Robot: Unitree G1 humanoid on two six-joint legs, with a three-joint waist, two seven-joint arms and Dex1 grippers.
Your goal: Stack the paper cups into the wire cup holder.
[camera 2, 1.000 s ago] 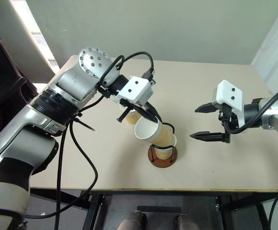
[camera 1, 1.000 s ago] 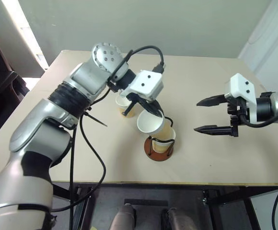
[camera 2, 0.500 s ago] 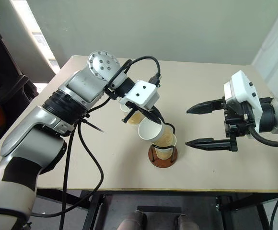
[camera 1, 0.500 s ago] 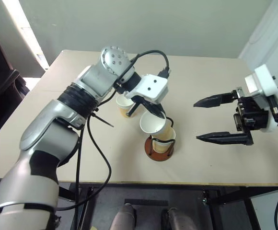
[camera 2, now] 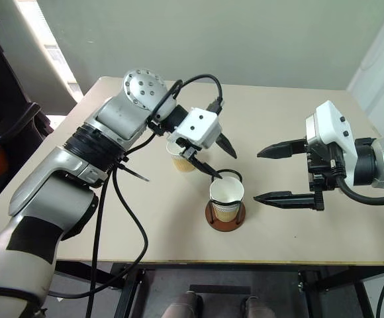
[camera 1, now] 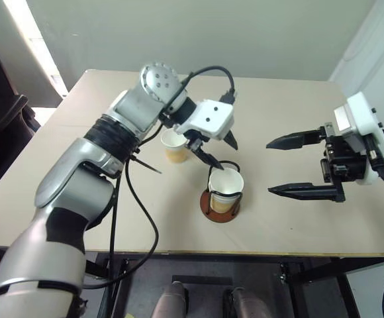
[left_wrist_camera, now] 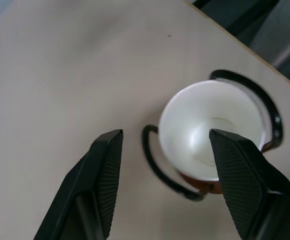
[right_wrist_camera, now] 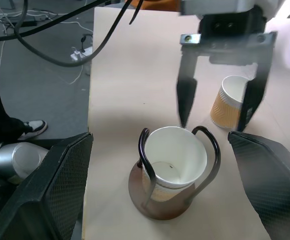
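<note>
Next, I close my left gripper on the near rim of the paper cup (camera 1: 169, 146) that stands by itself on the table behind the wire cup holder.
The wire cup holder (camera 1: 207, 209) stands near the table's front edge, its black hoops around an upright paper cup (camera 1: 226, 187). That cup sits nested in a lower one, whose tan wall (right_wrist_camera: 157, 192) shows beneath it. My left gripper (camera 1: 228, 158) hangs open just above and behind the rim, holding nothing. A further paper cup (camera 1: 175, 147) stands on the table behind the holder. To the right of the holder my right gripper (camera 1: 269, 167) is open, empty and apart from it.
The beige table (camera 1: 79, 185) has bare room left and right of the holder; its front edge (camera 1: 245, 253) lies close to it. A dark chair (camera 1: 0, 112) stands off the left side. Cables and a person's shoe (right_wrist_camera: 32, 127) are on the floor.
My left gripper opened and let go of the tilted cup, which now sits upright in the holder on the cup there. The right gripper drew back and rose slightly at first, then stayed.
</note>
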